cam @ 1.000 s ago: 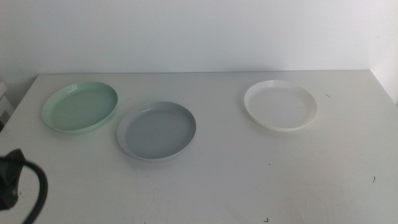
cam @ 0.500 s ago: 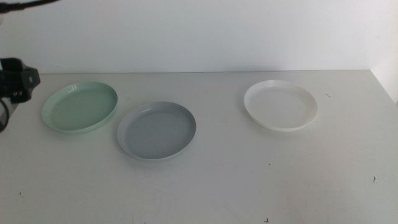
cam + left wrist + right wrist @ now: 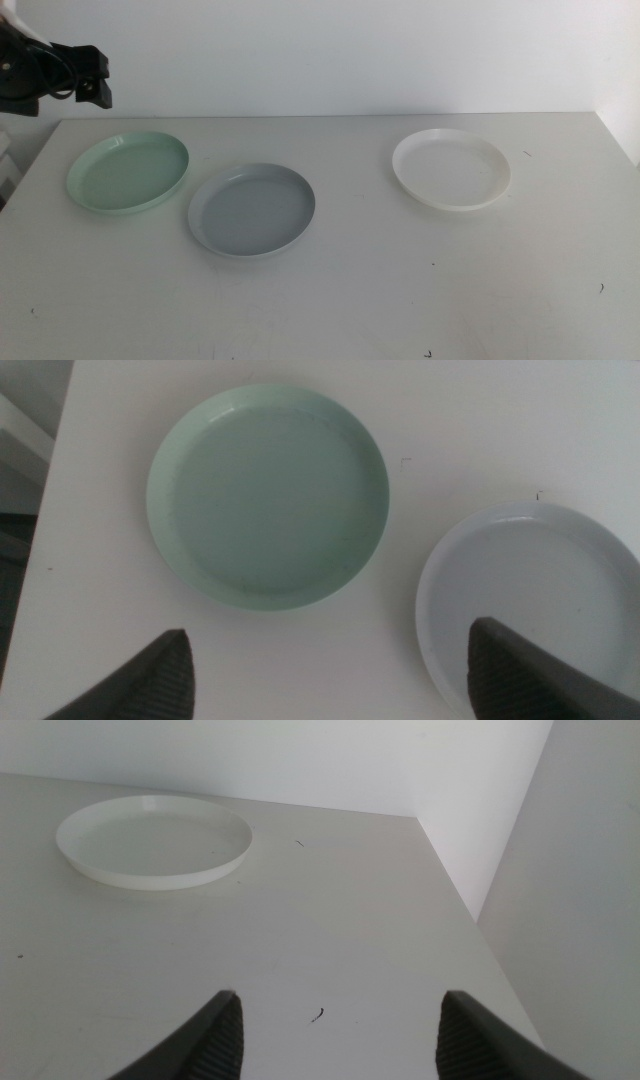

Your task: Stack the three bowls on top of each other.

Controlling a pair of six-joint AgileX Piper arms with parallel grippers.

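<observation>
The pale grey bowl's rim [image 3: 190, 215] [image 3: 419, 622] will be gripped by my left gripper as it closes on the side that is nearest to the mint green bowl.
Three bowls lie apart on the white table [image 3: 400, 290]: a mint green bowl [image 3: 128, 172] at the left, a pale grey bowl [image 3: 252, 209] just right of it, and a white bowl [image 3: 451, 168] further right. The left arm [image 3: 50, 75] hangs high at the upper left of the middle view. Its wrist view looks straight down on the green bowl [image 3: 268, 495] and the grey bowl [image 3: 530, 595], with the left gripper [image 3: 330, 670] open well above them. The right gripper [image 3: 335, 1030] is open, low over the table, short of the white bowl [image 3: 152, 840]; it is outside the middle view.
A white wall stands behind the table. The table's left edge [image 3: 50, 540] runs close to the green bowl, and its right edge [image 3: 455, 890] lies past the white bowl, beside a wall.
The left arm has risen from the bottom left corner of the middle view up the left side to the upper left. The bowls have not moved.
</observation>
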